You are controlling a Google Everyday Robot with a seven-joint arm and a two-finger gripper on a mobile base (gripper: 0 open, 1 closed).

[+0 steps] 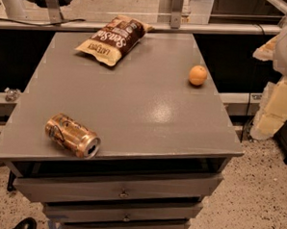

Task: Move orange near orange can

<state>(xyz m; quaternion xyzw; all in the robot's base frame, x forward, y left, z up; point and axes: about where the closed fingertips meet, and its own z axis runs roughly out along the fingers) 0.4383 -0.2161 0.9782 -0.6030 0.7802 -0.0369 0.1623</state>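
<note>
Next, my gripper needs to go to the orange's middle (197,76) and close there, because the orange must travel across the table to the orange can.
The orange (198,75) is a small round fruit resting near the right edge of the grey table top (134,101), about midway back. The orange can (72,135) lies on its side near the front left corner, silver top facing front right. The two are far apart, across the table from each other. My gripper shows at the right edge of the camera view; nothing touches the orange or the can.
A brown-and-cream chip bag (113,39) lies at the table's back, left of centre. My white and cream gripper stands off the table's right side. Drawers (122,190) are below the front edge. The floor is speckled.
</note>
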